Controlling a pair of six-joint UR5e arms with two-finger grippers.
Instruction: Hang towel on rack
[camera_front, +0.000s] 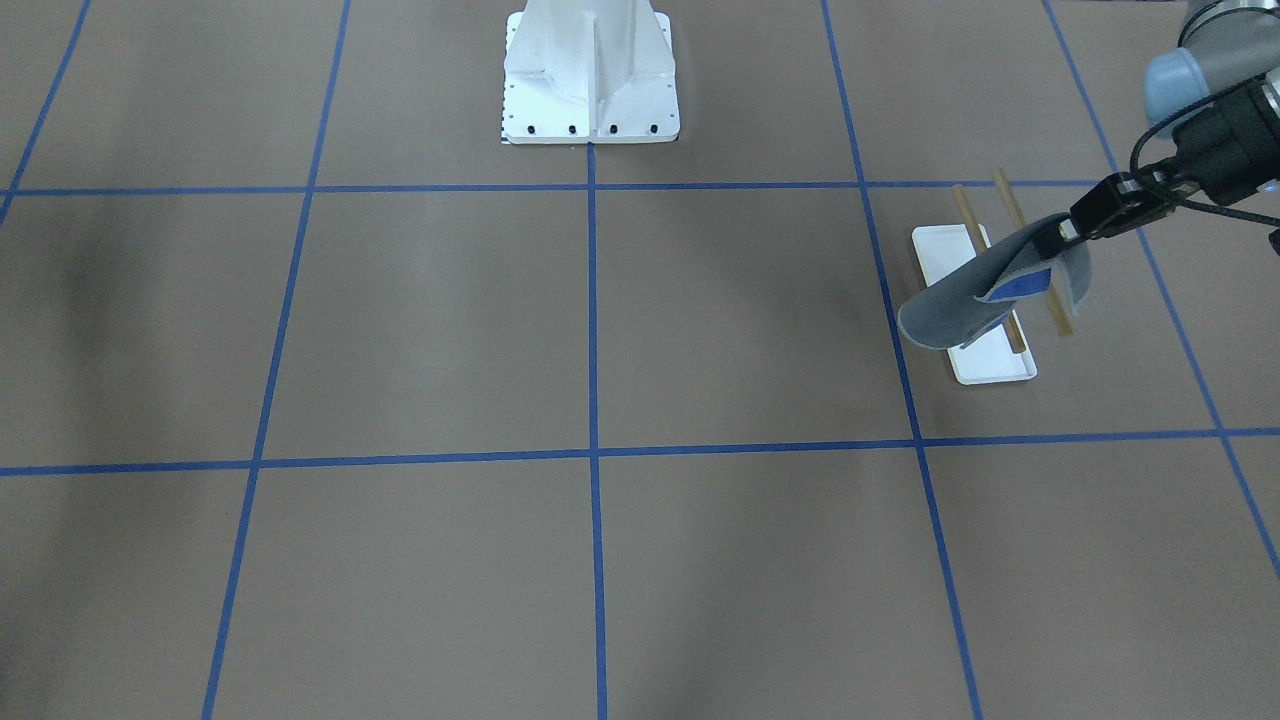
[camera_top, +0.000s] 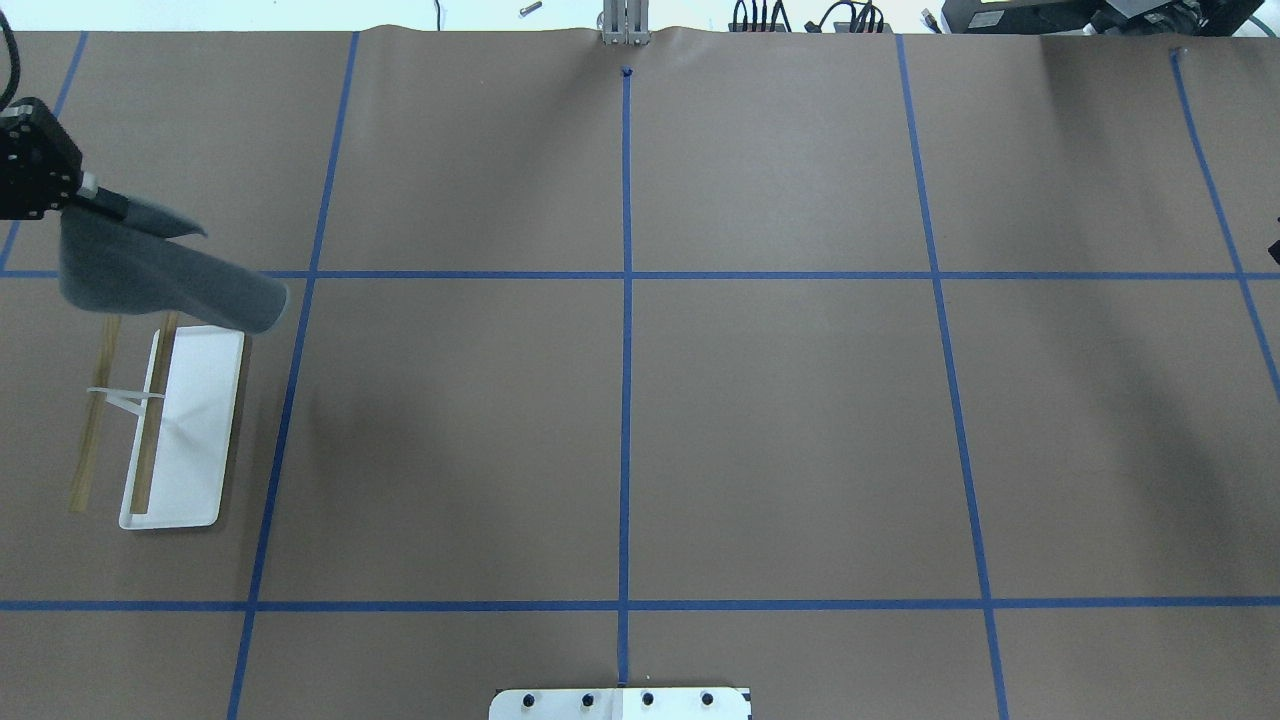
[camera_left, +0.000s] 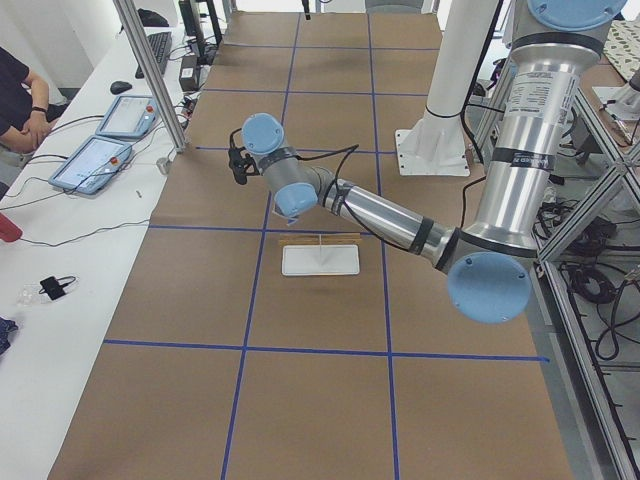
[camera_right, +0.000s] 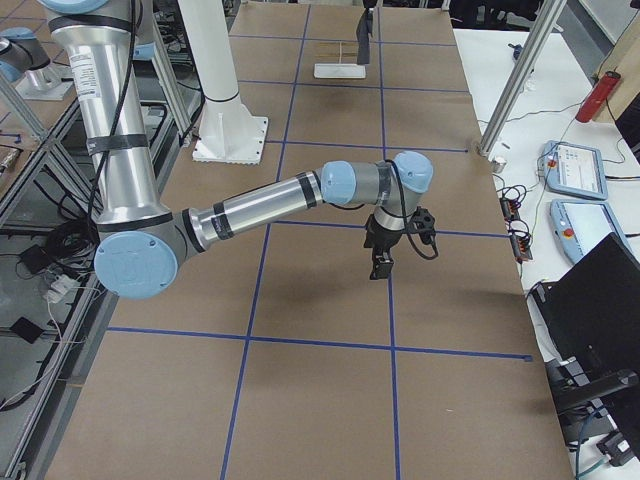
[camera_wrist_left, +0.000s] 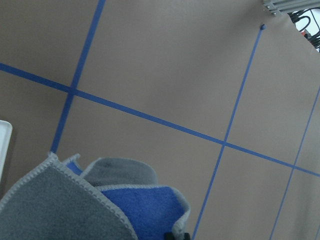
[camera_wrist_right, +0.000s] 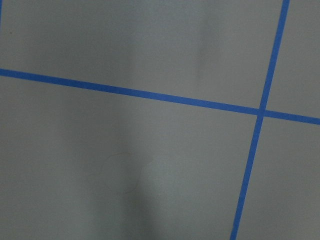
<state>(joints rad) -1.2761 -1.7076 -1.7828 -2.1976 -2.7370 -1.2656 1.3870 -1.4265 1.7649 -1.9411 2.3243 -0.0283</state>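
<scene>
Next, my left gripper lets go of the dark grey towel across the middle of the rack's tan wooden bars (camera_front: 1020, 259).
My left gripper (camera_front: 1068, 234) is shut on one edge of the dark grey towel (camera_front: 955, 312) and holds it in the air. The towel droops in a fold over the far end of the rack, its blue underside showing. I cannot tell whether it touches the bars. The rack has a white tray base (camera_top: 195, 440) and two tan wooden bars (camera_top: 92, 430). In the overhead view the gripper (camera_top: 98, 205) is at the left edge with the towel (camera_top: 150, 275) below it. The left wrist view shows the towel (camera_wrist_left: 75, 210). My right gripper (camera_right: 381, 266) hangs over bare table; I cannot tell its jaws.
The large white bolted pedestal (camera_front: 590, 75) stands at the robot's side of the table, in the middle. Brown paper with blue tape lines (camera_top: 626, 300) covers the table. Operators' tablets (camera_right: 575, 170) lie on a side bench along the table's near edge.
</scene>
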